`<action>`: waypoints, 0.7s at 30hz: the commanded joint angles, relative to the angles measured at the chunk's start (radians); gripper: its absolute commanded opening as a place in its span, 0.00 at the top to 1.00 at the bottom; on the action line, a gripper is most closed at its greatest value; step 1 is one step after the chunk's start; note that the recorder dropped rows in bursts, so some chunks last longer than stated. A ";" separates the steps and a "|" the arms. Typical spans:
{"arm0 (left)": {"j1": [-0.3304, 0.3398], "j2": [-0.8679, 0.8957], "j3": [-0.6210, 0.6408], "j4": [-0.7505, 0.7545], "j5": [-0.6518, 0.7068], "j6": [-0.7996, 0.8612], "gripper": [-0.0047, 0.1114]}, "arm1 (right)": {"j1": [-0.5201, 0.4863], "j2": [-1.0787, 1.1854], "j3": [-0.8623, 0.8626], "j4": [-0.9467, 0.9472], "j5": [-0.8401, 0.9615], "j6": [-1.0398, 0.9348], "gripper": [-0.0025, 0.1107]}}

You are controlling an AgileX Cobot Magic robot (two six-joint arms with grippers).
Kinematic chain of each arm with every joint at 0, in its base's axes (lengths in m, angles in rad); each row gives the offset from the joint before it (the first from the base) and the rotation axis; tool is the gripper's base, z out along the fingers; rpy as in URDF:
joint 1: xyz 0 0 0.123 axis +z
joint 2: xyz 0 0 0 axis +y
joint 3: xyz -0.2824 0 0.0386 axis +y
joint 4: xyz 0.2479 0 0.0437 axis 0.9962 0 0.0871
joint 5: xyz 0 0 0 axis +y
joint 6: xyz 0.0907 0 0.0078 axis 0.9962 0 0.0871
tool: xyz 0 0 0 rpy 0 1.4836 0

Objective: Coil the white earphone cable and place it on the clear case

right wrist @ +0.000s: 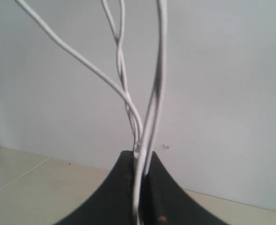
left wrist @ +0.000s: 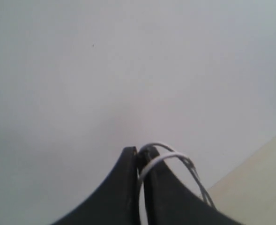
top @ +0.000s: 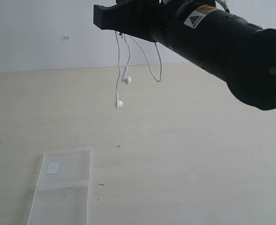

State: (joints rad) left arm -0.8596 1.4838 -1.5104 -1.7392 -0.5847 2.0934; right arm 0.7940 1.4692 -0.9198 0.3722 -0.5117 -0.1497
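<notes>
A wide cable loop sags beside the earbuds below my right gripper, so my right gripper needs to open and retake the gathered parts of the cable (right wrist: 150, 129) with the loop drawn up.
The white earphone cable (top: 117, 61) hangs in the air from a black gripper (top: 105, 18) at the top of the exterior view, on an arm coming from the right. Two earbuds (top: 126, 79) dangle above the table, and a loop (top: 154, 70) sags beside them. In the left wrist view my left gripper (left wrist: 141, 154) is shut on cable loops (left wrist: 170, 157). My right gripper (right wrist: 140, 157) is shut on several cable strands (right wrist: 123, 93) that run away from it. The clear case (top: 74, 168) lies open and flat at the front left, with its whitish label (top: 53, 168) on the far half.
The pale wooden table (top: 184, 154) ends at a white wall (top: 34, 33) behind. The thick black arm (top: 231, 47) fills the upper right of the exterior view, close to the camera. A few small dark specks (top: 118, 146) mark the tabletop.
</notes>
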 commanded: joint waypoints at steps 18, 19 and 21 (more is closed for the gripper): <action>-0.061 -0.052 -0.002 -0.005 0.029 -0.003 0.96 | -0.003 0.002 -0.006 -0.009 -0.018 -0.006 0.91; -0.061 -0.052 -0.002 -0.005 0.029 -0.003 0.96 | -0.003 0.002 -0.006 -0.009 -0.014 -0.006 0.87; -0.061 -0.052 -0.002 -0.005 0.029 -0.003 0.96 | -0.003 0.002 -0.006 -0.009 -0.011 -0.006 0.80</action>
State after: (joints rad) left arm -0.9157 1.4441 -1.5104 -1.7485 -0.5568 2.0934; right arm 0.7940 1.4692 -0.9198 0.3711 -0.5216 -0.1497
